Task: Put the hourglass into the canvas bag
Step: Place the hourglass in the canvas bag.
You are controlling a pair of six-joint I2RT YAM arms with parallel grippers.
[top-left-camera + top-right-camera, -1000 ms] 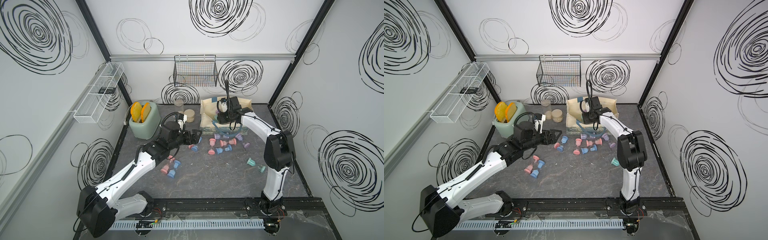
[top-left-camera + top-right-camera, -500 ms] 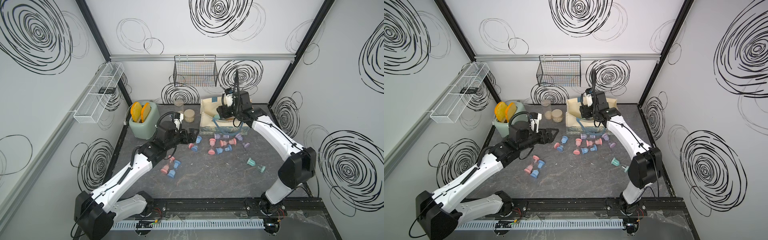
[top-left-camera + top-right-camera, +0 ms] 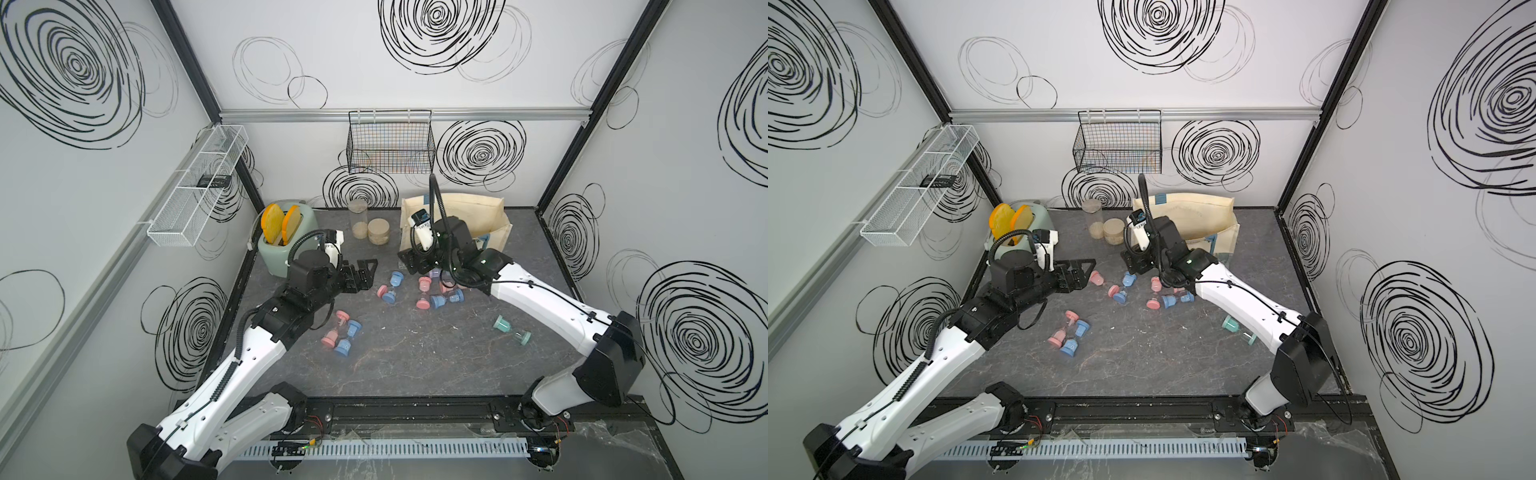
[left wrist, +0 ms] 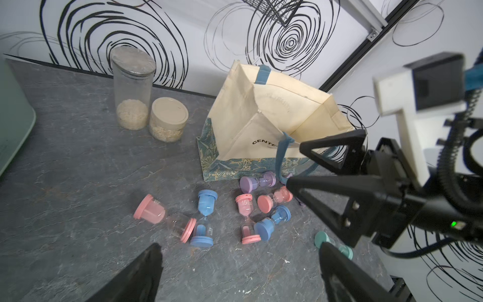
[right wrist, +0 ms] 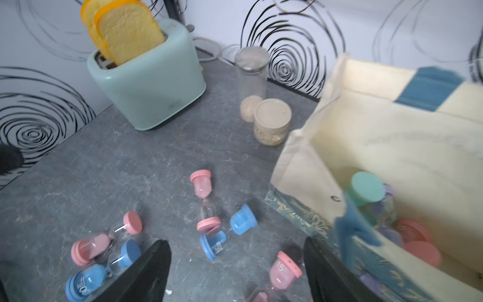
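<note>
Next, my right gripper closes on the near half of the blue hourglass (image 3: 389, 296) (image 5: 216, 241) that is closest to the jars and touches the cap of a pink hourglass.
The cream canvas bag (image 3: 465, 214) (image 3: 1196, 216) (image 4: 274, 115) (image 5: 392, 146) stands open at the back right. A teal-capped hourglass (image 5: 367, 188) and pink ones (image 5: 424, 252) lie inside it. Several pink, blue and purple hourglasses (image 3: 424, 291) (image 3: 1173, 300) (image 4: 205, 209) lie on the table in front of it, and a teal one (image 3: 511, 330) lies nearer the front. My right gripper (image 3: 409, 264) (image 5: 235, 243) hangs open and empty by the bag's front left corner, over a pink hourglass (image 5: 283, 272). My left gripper (image 3: 365, 272) (image 4: 239, 245) is open and empty, left of the pile.
A mint toaster (image 3: 286, 245) with two bread slices stands at the back left. Two jars (image 3: 370, 226) stand between it and the bag. A black wire basket (image 3: 390, 147) hangs on the back wall, a white wire shelf (image 3: 195, 187) on the left wall.
My right gripper has come down from over the bag to its front left corner, and its jaws have widened. My left gripper has drawn back a little to the left.
</note>
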